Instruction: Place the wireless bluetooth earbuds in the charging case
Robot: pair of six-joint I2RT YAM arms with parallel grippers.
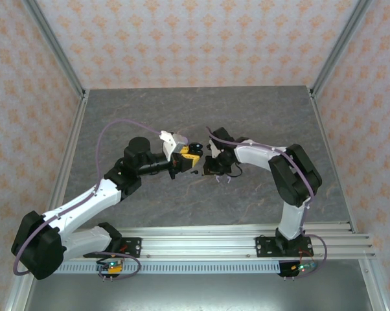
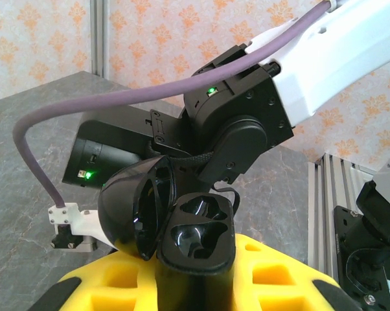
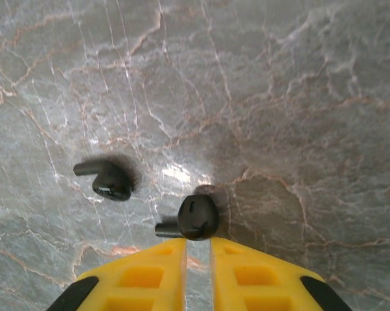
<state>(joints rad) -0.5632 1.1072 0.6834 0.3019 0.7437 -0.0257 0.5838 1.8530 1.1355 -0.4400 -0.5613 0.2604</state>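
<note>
The earbud's stem lies crosswise at the fingertips of my right gripper, so next I open, grip the earbud's head (image 3: pixel 199 216) deeper and move it clear of the second earbud.
My left gripper (image 2: pixel 196 275) is shut on a black charging case (image 2: pixel 198 233) and holds it upright above the table. The case's lid (image 2: pixel 133 204) is swung open to the left, and both of its wells are empty. In the top view the left gripper (image 1: pixel 188 154) sits mid-table, facing the right arm's wrist. My right gripper (image 3: pixel 197 245) points down at the table with a black earbud (image 3: pixel 197 217) lying just beyond its yellow fingertips, stem pointing left. A second black earbud (image 3: pixel 106 181) lies on the table to its left.
The grey marble tabletop (image 1: pixel 201 110) stretches out behind both arms. The right arm's black wrist (image 2: pixel 237 133) and a purple cable (image 2: pixel 117 100) hang close behind the open case. An aluminium rail (image 1: pixel 247 236) runs along the near edge.
</note>
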